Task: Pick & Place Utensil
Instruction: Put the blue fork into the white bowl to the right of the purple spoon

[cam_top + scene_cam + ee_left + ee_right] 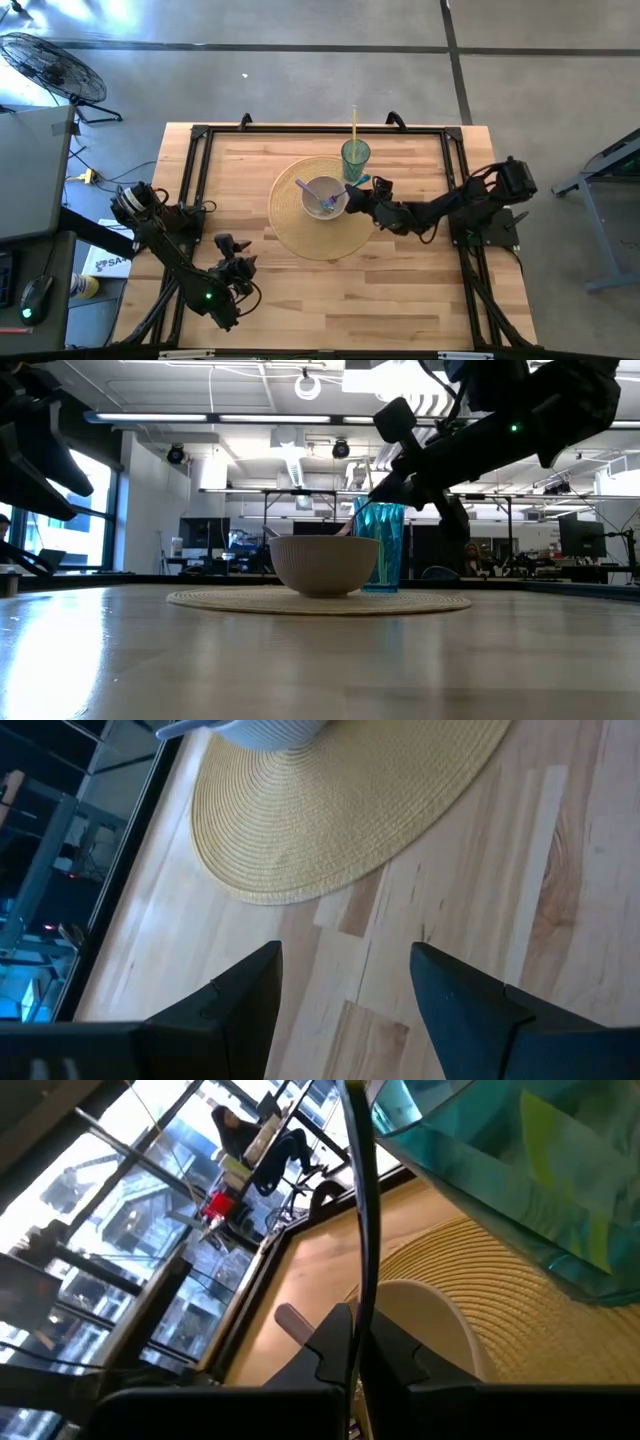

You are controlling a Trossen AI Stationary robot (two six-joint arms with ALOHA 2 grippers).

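My right gripper will let go of the thin utensil in the pale bowl, leaning over its rim (pixel 345 198) toward the teal cup.
A pale bowl (pixel 324 197) stands on a round woven mat (pixel 325 235). A purple utensil (pixel 312 193) lies in it, its handle end (pixel 293 1320) jutting over the rim. A teal cup (pixel 355 157) with a yellow straw (pixel 354 122) stands on the mat's far side. My right gripper (pixel 352 190) is at the bowl's right rim (pixel 372 545), shut on a thin utensil (pixel 364 1230). My left gripper (pixel 235 258) waits open over bare wood just off the mat's near left edge (pixel 345 970). My right gripper pinches a thin utensil between its two fingers (pixel 330 1345); in the right wrist view it shows edge-on as a dark shaft (pixel 362 1280) rising out of the seam. The fingers come slanting down from the table's right. A blue length (pixel 346 525) slopes from them toward the cup; the utensil's lower end reaches into the bowl.
A black frame (pixel 190 170) runs around the tabletop's edges. Bare wood (pixel 380 290) lies between the mat and the near edge. A fan (pixel 55 65) and a desk stand off the table's left side.
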